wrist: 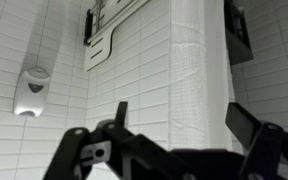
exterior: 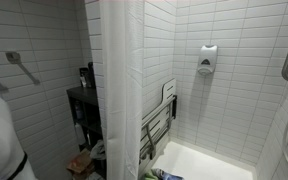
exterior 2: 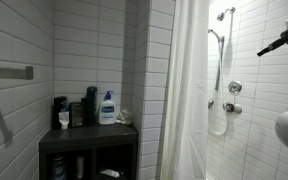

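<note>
I go to the white shower curtain next and grab its upper loose edge (exterior: 141, 25) (wrist: 174, 125) on the side toward the folding shower seat.
My gripper (wrist: 180, 112) is open and empty, held in the air. The wrist view stands upside down. Between the two dark fingers, farther off, I see the white shower curtain (wrist: 199, 70) against the white tiled wall. The curtain hangs closed-up at the shower's end in both exterior views (exterior: 119, 80) (exterior 2: 189, 90). In an exterior view a dark part of my arm's end (exterior 2: 281, 42) shows at the upper right, apart from the curtain. A folding shower seat (exterior: 159, 120) hangs folded on the wall beside the curtain; it also shows in the wrist view (wrist: 109, 35).
A soap dispenser (exterior: 208, 58) is on the shower wall. A dark cabinet (exterior 2: 89, 150) holds a lotion bottle (exterior 2: 107, 107) and other bottles. A shower head and hose (exterior 2: 219, 40), valves (exterior 2: 232, 97), grab bars (exterior: 22, 65) and the shower floor (exterior: 204, 160) are around.
</note>
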Robot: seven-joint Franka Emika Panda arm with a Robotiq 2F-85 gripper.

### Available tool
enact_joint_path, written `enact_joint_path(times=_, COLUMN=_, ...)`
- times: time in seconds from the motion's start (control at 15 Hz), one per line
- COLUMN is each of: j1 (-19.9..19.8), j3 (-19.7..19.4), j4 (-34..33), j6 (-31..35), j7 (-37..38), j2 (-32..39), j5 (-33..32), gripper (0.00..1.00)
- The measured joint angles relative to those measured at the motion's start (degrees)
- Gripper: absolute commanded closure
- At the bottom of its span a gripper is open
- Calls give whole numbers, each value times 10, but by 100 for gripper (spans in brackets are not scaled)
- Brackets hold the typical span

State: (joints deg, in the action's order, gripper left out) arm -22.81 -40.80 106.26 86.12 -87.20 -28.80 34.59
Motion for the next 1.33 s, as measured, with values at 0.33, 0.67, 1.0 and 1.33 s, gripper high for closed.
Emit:
enact_joint_path(times=0.33, j1=13, j3=43, j4=44, j6=96, j7=22, j2=-62, j5=87, gripper=0)
enact_joint_path(times=0.67, j1=14, j3=138, j4=158, j6=195, j7=3, j2=-148, j5=86, gripper=0)
enact_joint_path(times=1.0, j1=45, j3=198, j4=242, j6=288, j7=1, j2=-200, j5=86, gripper=0)
enact_joint_path(times=1.33, j1=94, j3=225, j4=288, j6=359, j7=1, j2=-232, j5=86, gripper=0)
